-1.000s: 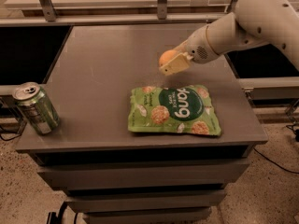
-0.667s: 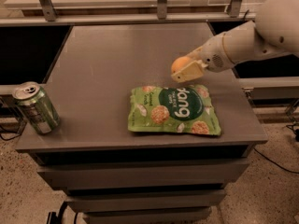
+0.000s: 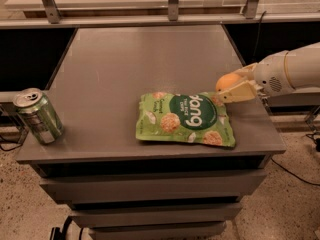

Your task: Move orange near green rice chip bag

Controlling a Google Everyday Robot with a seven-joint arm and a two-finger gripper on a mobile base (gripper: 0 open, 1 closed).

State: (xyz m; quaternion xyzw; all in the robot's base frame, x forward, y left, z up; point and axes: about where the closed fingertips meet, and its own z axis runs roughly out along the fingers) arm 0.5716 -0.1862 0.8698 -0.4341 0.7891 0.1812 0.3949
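Next, I release the orange on the grey table [image 3: 238, 111], against the green rice chip bag's end nearest the white arm.
The green rice chip bag [image 3: 186, 119] lies flat on the grey table [image 3: 125, 69], near the front right. My gripper [image 3: 227, 86] reaches in from the right and is shut on the orange [image 3: 226, 81], a small round fruit between the cream fingers [image 3: 239, 91]. The orange is held just above the table, beside the bag's upper right corner. The white arm [image 3: 295, 71] extends off the right edge of the view.
A green-and-silver drink can [image 3: 38, 115] stands at the table's front left corner. A metal rail with posts [image 3: 172, 4] runs along the back. The table has drawer fronts [image 3: 150, 189] below, and its right edge is close under the gripper.
My gripper has carried the orange to the right and toward the front, from above the table's middle right to beside the bag's upper right corner. The bag and the can have not moved.
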